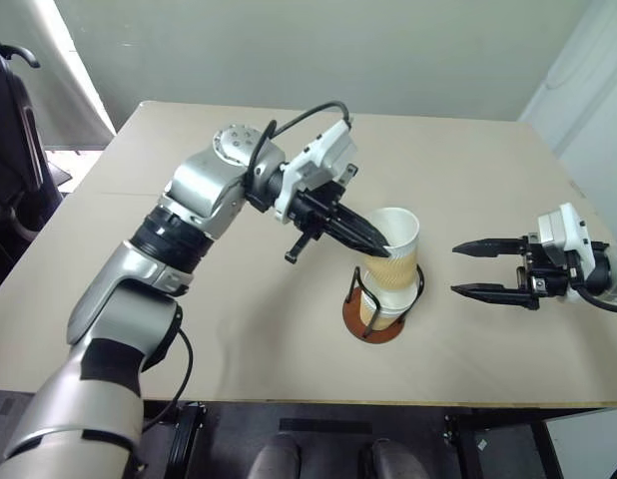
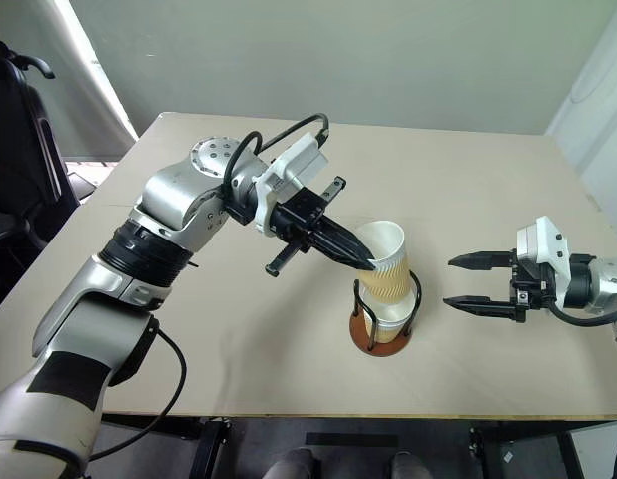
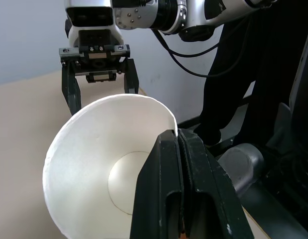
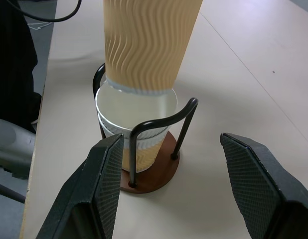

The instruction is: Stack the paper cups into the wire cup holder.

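The upper paper cup, now held tilted just above the lower one, will be let go by my left gripper, nested inside the lower paper cup [image 1: 382, 287], between the holder's black loops.
The wire cup holder [image 1: 368, 329] stands on its reddish-brown base near the table's front middle, with a paper cup [image 4: 144, 149] seated inside its black loops. A second paper cup [image 1: 396, 254], ribbed tan outside and white inside, is held tilted with its bottom just above that lower cup. My left gripper [image 1: 383, 242] reaches in from the left and is shut on this upper cup's rim, one finger inside and one outside [image 3: 179, 149]. My right gripper [image 1: 455, 269] hovers to the right of the holder, pointing at it, open and empty, a short gap away.
The tan table [image 1: 239, 329] has its front edge close below the holder. A black chair [image 1: 14, 120] stands off the table's left side. A white panel [image 1: 588, 90] rises at the far right.
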